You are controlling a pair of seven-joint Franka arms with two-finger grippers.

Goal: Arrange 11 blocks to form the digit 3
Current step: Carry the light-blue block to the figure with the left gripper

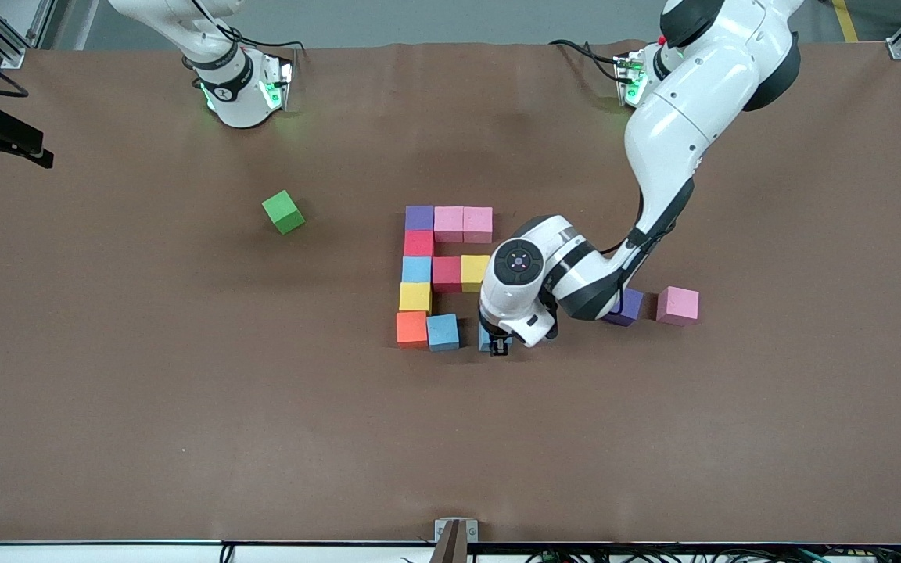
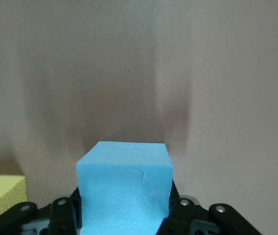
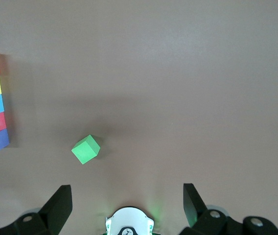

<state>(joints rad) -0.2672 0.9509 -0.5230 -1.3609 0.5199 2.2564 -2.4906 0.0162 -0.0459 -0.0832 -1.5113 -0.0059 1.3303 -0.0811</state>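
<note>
I'll release the left gripper's blue block against the blue block beside the orange block (image 1: 472, 336), extending that bar.
The partly built digit 3 (image 1: 418, 270) lies mid-table as a column of purple, red, blue, yellow and orange blocks. Two pink blocks (image 1: 463, 224) extend its farthest bar. A red (image 1: 446, 274) and a yellow block (image 1: 475, 272) form the middle bar. A blue block (image 1: 443, 332) sits beside the orange one (image 1: 411, 328). My left gripper (image 1: 497, 344) is shut on another blue block (image 2: 124, 191), low over the table, a small gap from that blue one. My right gripper (image 3: 126, 188) hangs open and holds nothing, waiting near its base.
A green cube (image 1: 283, 212) lies apart toward the right arm's end, also in the right wrist view as the green cube (image 3: 85, 149). A loose purple block (image 1: 627, 306) and a pink block (image 1: 677, 305) sit toward the left arm's end, beside the left forearm.
</note>
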